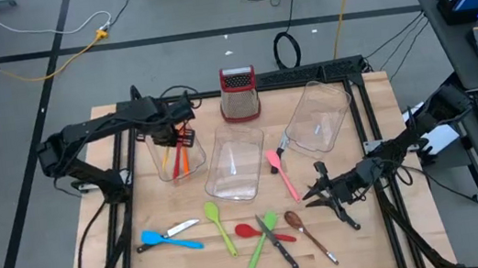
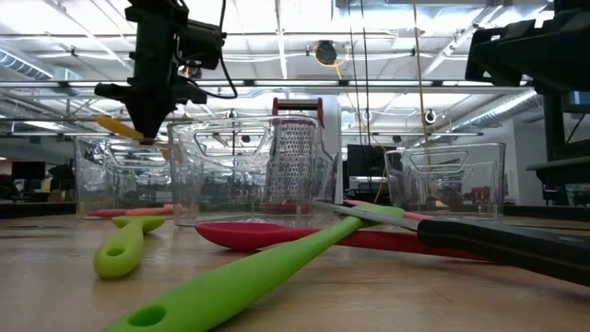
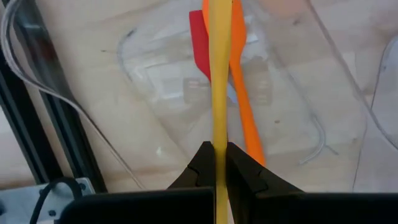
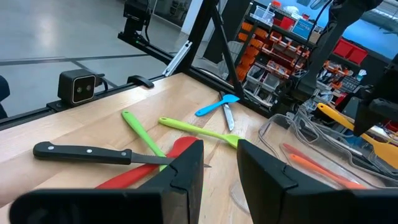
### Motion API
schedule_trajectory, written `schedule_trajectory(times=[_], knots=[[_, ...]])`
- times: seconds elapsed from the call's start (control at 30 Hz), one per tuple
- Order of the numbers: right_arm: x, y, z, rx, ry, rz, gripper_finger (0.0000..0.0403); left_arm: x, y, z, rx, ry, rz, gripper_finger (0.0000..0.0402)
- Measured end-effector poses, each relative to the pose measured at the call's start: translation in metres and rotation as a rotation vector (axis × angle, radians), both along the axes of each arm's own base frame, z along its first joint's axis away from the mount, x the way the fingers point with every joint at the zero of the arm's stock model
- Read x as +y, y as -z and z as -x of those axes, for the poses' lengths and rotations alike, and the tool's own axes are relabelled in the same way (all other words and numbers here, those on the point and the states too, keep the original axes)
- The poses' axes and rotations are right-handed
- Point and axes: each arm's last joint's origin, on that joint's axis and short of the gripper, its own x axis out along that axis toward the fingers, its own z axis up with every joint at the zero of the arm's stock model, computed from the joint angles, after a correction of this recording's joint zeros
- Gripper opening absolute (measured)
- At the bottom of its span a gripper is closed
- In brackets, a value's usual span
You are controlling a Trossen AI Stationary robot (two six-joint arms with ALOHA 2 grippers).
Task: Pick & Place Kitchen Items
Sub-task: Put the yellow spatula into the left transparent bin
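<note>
My left gripper needs to let go of the yellow utensil on top of the red and orange utensils (image 1: 179,160) (image 3: 229,96) in their clear bin.
My left gripper (image 1: 179,134) is over the left clear bin (image 1: 159,174) at the table's far left, shut on a yellow utensil (image 3: 219,74). An orange utensil (image 3: 244,106) and a red one (image 3: 199,50) lie in that bin. My right gripper (image 1: 317,198) is slightly open and empty, well above the table at the near right, beside a brown spoon (image 1: 308,233). Near it lie a black-handled knife (image 4: 81,152), a red spoon (image 1: 250,230), two green utensils (image 1: 220,224) (image 1: 262,240) and a pink spatula (image 1: 281,173). A blue spatula (image 1: 170,240) and a small knife (image 1: 180,227) lie at the near left. My left gripper pinches the yellow utensil's handle (image 3: 219,152) between its two fingers, which come from above and point down into the bin. The utensil slants at about the height of the bin's rim (image 2: 120,126), clear of the bin's floor.
A middle clear bin (image 1: 235,162) and a tilted right clear bin (image 1: 318,116) stand across the table's middle. A red-topped metal grater (image 1: 239,94) stands at the far edge. Dark frame rails run along the table's left and right sides.
</note>
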Motion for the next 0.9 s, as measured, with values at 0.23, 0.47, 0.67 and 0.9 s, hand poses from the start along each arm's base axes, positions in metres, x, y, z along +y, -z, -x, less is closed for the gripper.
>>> schedule_trajectory(times=[0.23,0.47,0.67,0.9], knots=[[0.000,0.000,0.000,0.002,0.000,0.000,0.0089,0.000,0.019,-0.003,-0.020,0.037,0.025,0.0003],[0.000,0.000,0.000,0.003,0.000,-0.001,0.0089,-0.004,0.052,0.005,0.004,0.034,0.050,0.0003],[0.000,0.000,0.000,0.002,0.000,-0.002,0.0089,-0.007,0.074,0.008,-0.037,0.040,0.049,0.0003],[0.000,0.000,0.000,0.002,0.000,-0.011,0.0089,-0.007,0.085,0.008,-0.084,0.050,0.037,0.0013]])
